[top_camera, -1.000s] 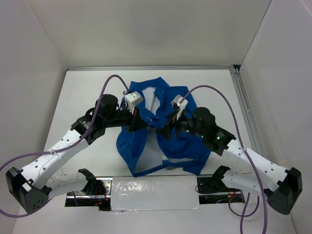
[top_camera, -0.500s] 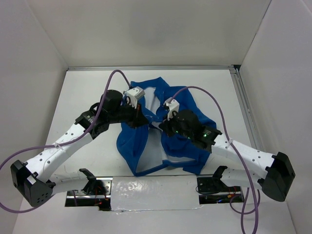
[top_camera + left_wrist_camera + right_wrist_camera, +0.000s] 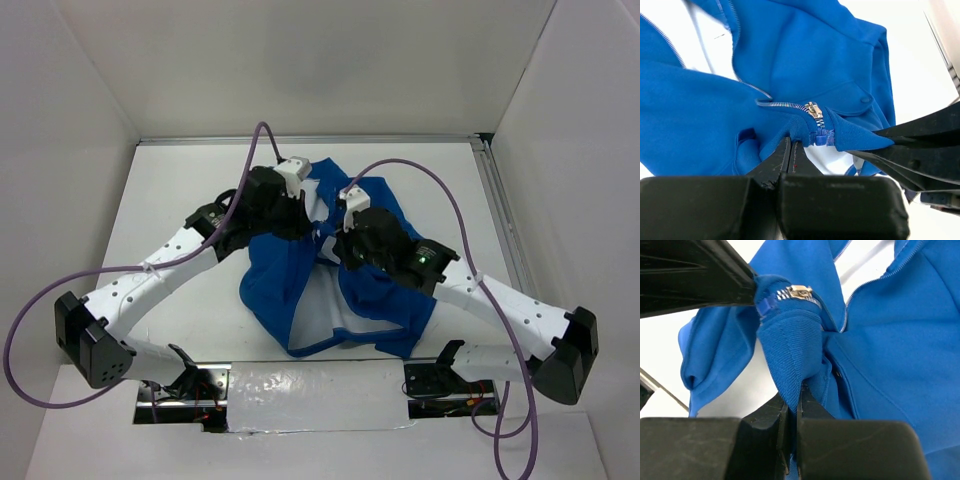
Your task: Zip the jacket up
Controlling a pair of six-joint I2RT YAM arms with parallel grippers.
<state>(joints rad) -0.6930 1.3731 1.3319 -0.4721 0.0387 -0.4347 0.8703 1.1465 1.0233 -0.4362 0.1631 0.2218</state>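
My left gripper is pinching the hem cloth next to the zipper slider, so it should open and take the zipper's bottom end [image 3: 824,137] while my right gripper holds the hem steady.
The royal-blue jacket [image 3: 300,275] lies crumpled mid-table, its white lining [image 3: 325,310] showing. Both grippers meet over its upper middle. My left gripper [image 3: 306,226] is shut on the jacket's bottom edge; in the left wrist view its jaws [image 3: 791,145] pinch fabric just below the silvery zipper slider [image 3: 814,109]. My right gripper [image 3: 331,249] is shut on the ribbed hem [image 3: 790,350] beside it, jaws [image 3: 794,397] closed on the cloth. The slider [image 3: 799,291] sits at the low end of the zipper teeth [image 3: 860,287], which run apart higher up.
A shiny taped strip [image 3: 300,384] runs along the near edge between the arm bases. White walls close in the table, with a metal rail [image 3: 500,225] on the right. Purple cables [image 3: 440,195] arc over both arms.
The right gripper has shut on the hem. Both arms have moved toward the back of the table, drawing the jacket's bottom edge with them.
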